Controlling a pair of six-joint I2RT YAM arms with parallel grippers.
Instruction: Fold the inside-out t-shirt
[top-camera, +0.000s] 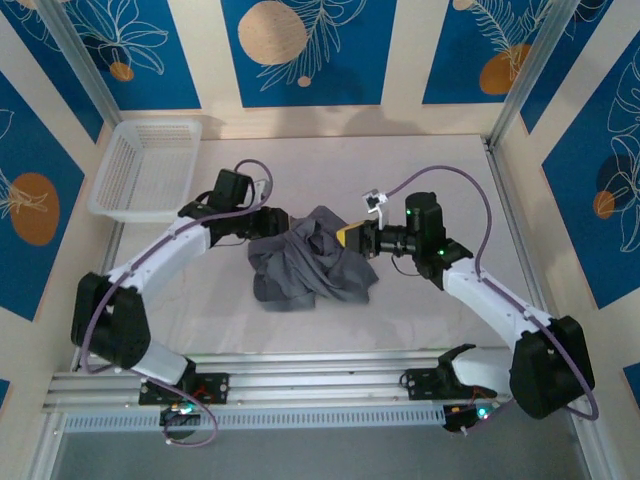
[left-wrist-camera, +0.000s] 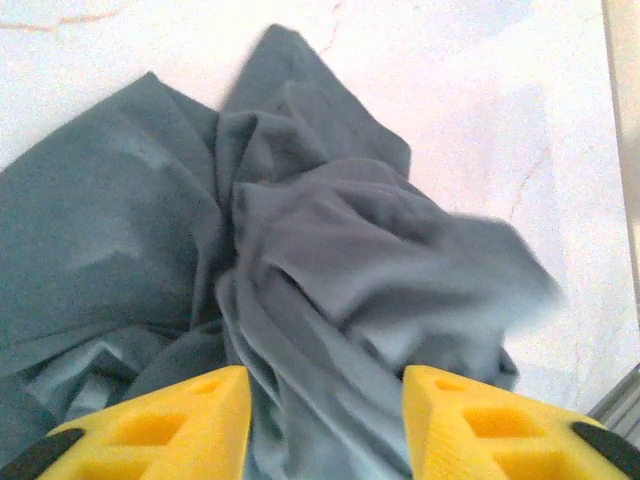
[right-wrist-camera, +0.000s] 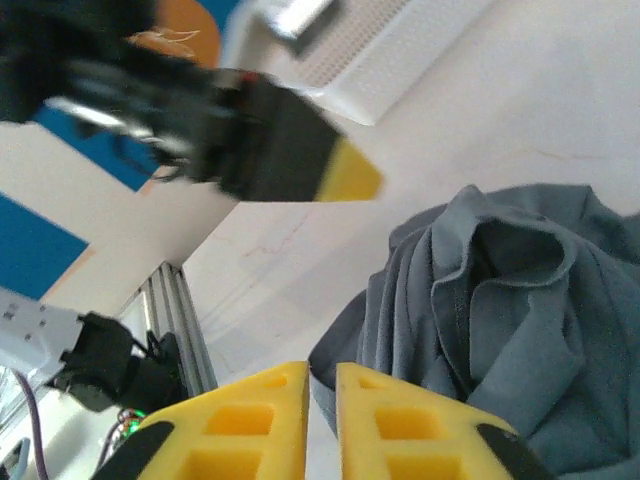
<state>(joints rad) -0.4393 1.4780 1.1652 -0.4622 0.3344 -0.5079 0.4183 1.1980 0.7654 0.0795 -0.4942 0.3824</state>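
I can see a loose flap of the t-shirt beyond the open fingers of my left gripper, so I should pinch the flap's tip (left-wrist-camera: 525, 280) with it for my right gripper to pull.
The inside-out t-shirt (top-camera: 312, 258) lies as a crumpled slate-grey heap in the middle of the table. My left gripper (top-camera: 275, 222) is at the heap's left edge and my right gripper (top-camera: 350, 237) at its upper right edge. In the left wrist view, the left gripper (left-wrist-camera: 325, 385) is open, its yellow fingers (left-wrist-camera: 190, 415) set wide apart over folds of the t-shirt (left-wrist-camera: 300, 250); the cloth at the right is blurred. In the right wrist view, the right gripper (right-wrist-camera: 322, 372) stands open by a narrow gap with bare table showing through it, just at the t-shirt's (right-wrist-camera: 500, 300) edge.
A white basket (top-camera: 145, 170) stands at the back left of the table. An aluminium rail (top-camera: 320, 385) runs along the near edge between the arm bases. Walls close in the table on three sides. The left arm's gripper (right-wrist-camera: 300, 165) hangs across from the right wrist camera.
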